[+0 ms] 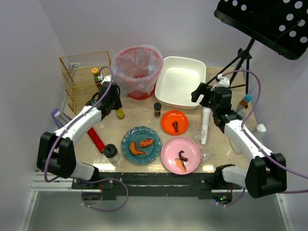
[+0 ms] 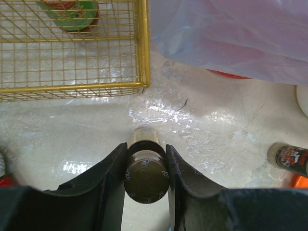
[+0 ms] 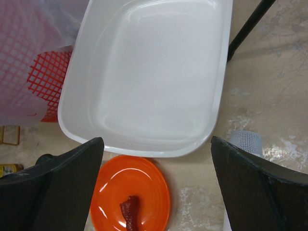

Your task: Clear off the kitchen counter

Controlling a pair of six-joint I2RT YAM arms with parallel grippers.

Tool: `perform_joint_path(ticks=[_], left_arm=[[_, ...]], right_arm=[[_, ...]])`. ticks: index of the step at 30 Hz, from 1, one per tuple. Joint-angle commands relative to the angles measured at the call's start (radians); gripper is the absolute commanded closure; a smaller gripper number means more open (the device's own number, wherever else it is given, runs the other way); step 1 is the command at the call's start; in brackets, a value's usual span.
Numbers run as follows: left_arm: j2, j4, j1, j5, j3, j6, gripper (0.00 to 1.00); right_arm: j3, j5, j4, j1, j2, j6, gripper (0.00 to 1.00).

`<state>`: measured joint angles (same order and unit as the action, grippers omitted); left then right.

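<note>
I need to use my left gripper to set the yellowish bottle down in the gold wire basket (image 1: 93, 93) (image 2: 25, 36) next to the yellow-capped bottle.
The kitchen counter (image 1: 144, 120) is a beige marbled top holding plates, jars and bottles. My left gripper (image 2: 146, 150) is low over it in front of the gold wire basket. Both its fingers press the sides of a yellowish bottle (image 2: 146, 175) with a dark round cap, which stands on the counter. From the top view the same bottle (image 1: 119, 114) shows just below the left gripper (image 1: 114, 102). My right gripper (image 3: 156, 140) hangs open and empty above the gap between the white tub (image 3: 154, 72) and the orange plate (image 3: 132, 197).
A gold wire basket (image 1: 84, 77) with a yellow-lidded jar and a bag-lined red bin (image 1: 138, 70) stand at the back left. A small spice jar (image 1: 157, 109), teal plate (image 1: 141, 144), pink plate (image 1: 180, 154), black-lidded jar (image 1: 111, 151) and white tube (image 1: 205, 126) lie nearer. A tripod (image 1: 238, 62) stands back right.
</note>
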<state>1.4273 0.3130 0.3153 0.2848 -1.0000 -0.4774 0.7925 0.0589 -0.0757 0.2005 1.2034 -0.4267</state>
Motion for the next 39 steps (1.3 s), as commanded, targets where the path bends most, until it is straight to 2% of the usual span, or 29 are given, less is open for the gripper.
perform_joint_path(ticks=[1,4,7,11,16,28,39], left_arm=[[-0.068,0.055,0.004,0.091,-0.095,0.043,1.0],[-0.102,0.115,-0.008,0.165,-0.175,0.089,1.0],[-0.119,0.15,-0.082,0.125,-0.259,0.137,1.0],[-0.116,0.193,-0.249,0.024,-0.365,0.167,1.0],[-0.059,0.242,-0.306,0.088,-0.52,0.218,1.0],[0.123,0.045,-0.371,0.014,-0.661,0.212,1.0],[0.194,-0.115,-0.374,-0.01,-0.631,0.221,1.0]], right_arm=[[0.022,-0.013,-0.032,-0.003,-0.016,-0.006,0.02],[0.024,-0.014,-0.032,-0.003,-0.016,-0.004,0.02],[0.034,-0.025,-0.023,-0.003,-0.015,-0.006,0.02],[0.045,-0.05,-0.007,-0.003,-0.031,-0.009,0.02],[0.05,-0.056,-0.006,-0.003,-0.044,-0.017,0.02],[0.039,-0.057,0.019,-0.003,-0.076,-0.018,0.02],[0.028,-0.054,0.019,-0.004,-0.082,-0.018,0.02]])
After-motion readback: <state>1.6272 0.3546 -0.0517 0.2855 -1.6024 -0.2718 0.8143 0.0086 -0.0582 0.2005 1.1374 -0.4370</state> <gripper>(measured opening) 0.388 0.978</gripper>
